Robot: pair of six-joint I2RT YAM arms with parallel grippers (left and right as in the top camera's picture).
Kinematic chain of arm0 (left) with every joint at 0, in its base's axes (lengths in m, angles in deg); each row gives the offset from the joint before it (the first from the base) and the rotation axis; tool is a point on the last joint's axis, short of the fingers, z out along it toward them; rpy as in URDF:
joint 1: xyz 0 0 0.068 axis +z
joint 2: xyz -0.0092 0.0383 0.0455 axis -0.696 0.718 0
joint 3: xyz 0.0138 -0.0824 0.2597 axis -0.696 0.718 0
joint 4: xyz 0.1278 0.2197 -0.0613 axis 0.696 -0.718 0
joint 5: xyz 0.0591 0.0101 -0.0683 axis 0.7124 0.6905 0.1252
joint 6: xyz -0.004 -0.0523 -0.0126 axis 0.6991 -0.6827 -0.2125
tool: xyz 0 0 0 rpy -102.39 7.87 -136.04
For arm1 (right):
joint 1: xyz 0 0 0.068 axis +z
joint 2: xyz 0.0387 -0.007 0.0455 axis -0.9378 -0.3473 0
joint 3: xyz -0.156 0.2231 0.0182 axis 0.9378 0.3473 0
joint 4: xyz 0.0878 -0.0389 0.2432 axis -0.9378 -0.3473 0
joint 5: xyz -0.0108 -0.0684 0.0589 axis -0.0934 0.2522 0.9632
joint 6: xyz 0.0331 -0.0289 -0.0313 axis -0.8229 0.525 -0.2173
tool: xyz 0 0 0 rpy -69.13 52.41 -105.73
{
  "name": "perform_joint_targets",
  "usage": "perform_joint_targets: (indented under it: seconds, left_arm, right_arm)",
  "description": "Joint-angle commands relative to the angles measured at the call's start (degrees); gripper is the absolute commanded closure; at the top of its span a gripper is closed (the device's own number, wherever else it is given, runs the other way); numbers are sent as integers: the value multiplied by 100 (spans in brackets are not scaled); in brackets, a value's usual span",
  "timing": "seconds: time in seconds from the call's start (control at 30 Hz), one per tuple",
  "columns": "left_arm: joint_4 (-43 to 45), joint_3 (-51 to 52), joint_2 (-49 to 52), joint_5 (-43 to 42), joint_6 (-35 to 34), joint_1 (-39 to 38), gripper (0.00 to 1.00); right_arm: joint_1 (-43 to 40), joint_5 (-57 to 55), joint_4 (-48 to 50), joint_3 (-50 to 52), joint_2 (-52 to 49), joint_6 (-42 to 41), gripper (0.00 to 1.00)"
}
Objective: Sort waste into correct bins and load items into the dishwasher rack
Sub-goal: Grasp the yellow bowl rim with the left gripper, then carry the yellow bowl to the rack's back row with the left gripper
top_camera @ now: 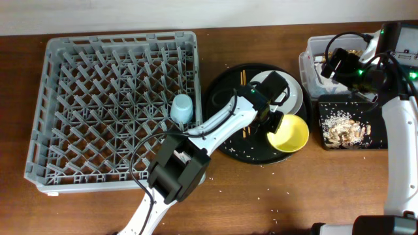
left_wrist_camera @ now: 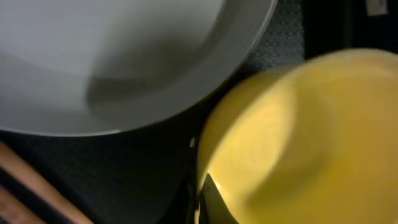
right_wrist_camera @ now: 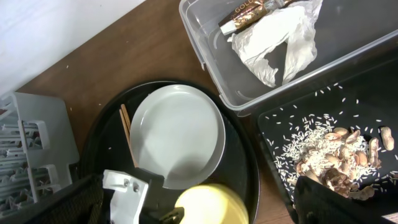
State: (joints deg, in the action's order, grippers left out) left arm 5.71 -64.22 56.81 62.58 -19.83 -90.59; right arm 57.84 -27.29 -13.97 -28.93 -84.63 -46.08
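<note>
Next, I set the small yellow bowl at the back edge of the grey dishwasher rack [top_camera: 159, 46] with my left gripper.
My left gripper [top_camera: 274, 122] is shut on the rim of the small yellow bowl [top_camera: 289, 133], at the front right of the round black tray [top_camera: 225, 130]. In the left wrist view one finger [left_wrist_camera: 210, 200] lies inside the bowl [left_wrist_camera: 298, 143]. The white plate [top_camera: 294, 98] [left_wrist_camera: 112, 56] [right_wrist_camera: 177, 134] lies just behind, with chopsticks [top_camera: 243, 98] [right_wrist_camera: 127, 134] beside it. The light blue cup [top_camera: 182, 108] stands in the grey dishwasher rack [top_camera: 98, 104]. My right gripper [top_camera: 334, 65] hangs open and empty over the clear tub [top_camera: 313, 55]. The pink cup is out of view.
The clear tub [right_wrist_camera: 208, 68] holds a crumpled white napkin [right_wrist_camera: 273, 37] and a brownish wrapper [right_wrist_camera: 249, 14]. The flat black tray [top_camera: 326, 140] holds food scraps [right_wrist_camera: 339, 158] and rice. Rice grains [top_camera: 251, 153] lie scattered on the round tray and on the table in front.
</note>
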Motion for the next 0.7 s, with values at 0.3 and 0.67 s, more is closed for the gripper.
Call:
perform_joint_targets:
  seconds: [0.3, 0.67]
  left_arm:
    - [-2116, -2015, -857, 3799, 293, 1773, 99]
    - [-579, -1980, 343, 7746, 603, 2529, 99]
  right_arm:
    - [-24, -94, 4, -2, -22, -48, 2]
    - [-24, -94, 2, -2, -22, -48, 1]
